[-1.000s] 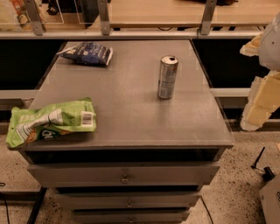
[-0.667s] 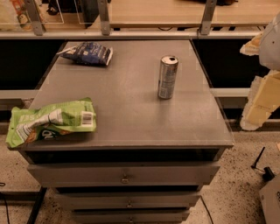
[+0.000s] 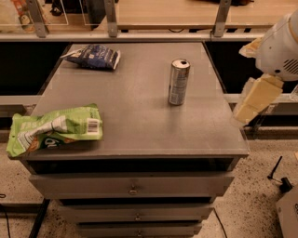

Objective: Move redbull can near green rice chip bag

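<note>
Next, I close on the upper half [image 3: 179, 73] of the standing redbull can, just below its top.
The redbull can [image 3: 178, 82], slim and silver with blue-grey markings, stands upright on the right half of the grey cabinet top [image 3: 139, 107]. The green rice chip bag [image 3: 53, 130] lies flat at the front left corner, its end hanging over the left edge. My gripper [image 3: 253, 100] hangs off the table's right edge, to the right of the can and clear of it, below the white arm housing [image 3: 281, 44]. It holds nothing.
A dark blue snack bag [image 3: 95, 56] lies at the back left corner. A wooden shelf with metal posts [image 3: 186, 14] runs behind the cabinet. Drawers [image 3: 132, 186] face front. Speckled floor lies to the right.
</note>
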Robot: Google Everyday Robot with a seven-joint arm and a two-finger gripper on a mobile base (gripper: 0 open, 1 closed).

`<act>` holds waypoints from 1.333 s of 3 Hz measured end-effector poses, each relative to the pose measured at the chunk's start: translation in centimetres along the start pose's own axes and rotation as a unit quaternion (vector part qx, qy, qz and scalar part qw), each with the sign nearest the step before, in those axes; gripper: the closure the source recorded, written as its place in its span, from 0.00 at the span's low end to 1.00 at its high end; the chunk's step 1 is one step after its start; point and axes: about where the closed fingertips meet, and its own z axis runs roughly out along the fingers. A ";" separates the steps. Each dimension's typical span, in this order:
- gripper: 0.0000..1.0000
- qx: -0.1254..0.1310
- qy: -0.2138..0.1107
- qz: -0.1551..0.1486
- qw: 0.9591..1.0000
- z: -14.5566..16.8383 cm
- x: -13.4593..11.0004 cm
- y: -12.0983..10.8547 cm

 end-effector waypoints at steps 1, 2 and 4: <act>0.00 0.002 -0.055 0.004 0.998 3.6 -2.1 -1.3; 0.00 -0.003 -0.111 0.012 0.994 7.5 -5.0 -2.7; 0.00 -0.026 -0.193 0.027 0.981 12.9 -10.8 -4.5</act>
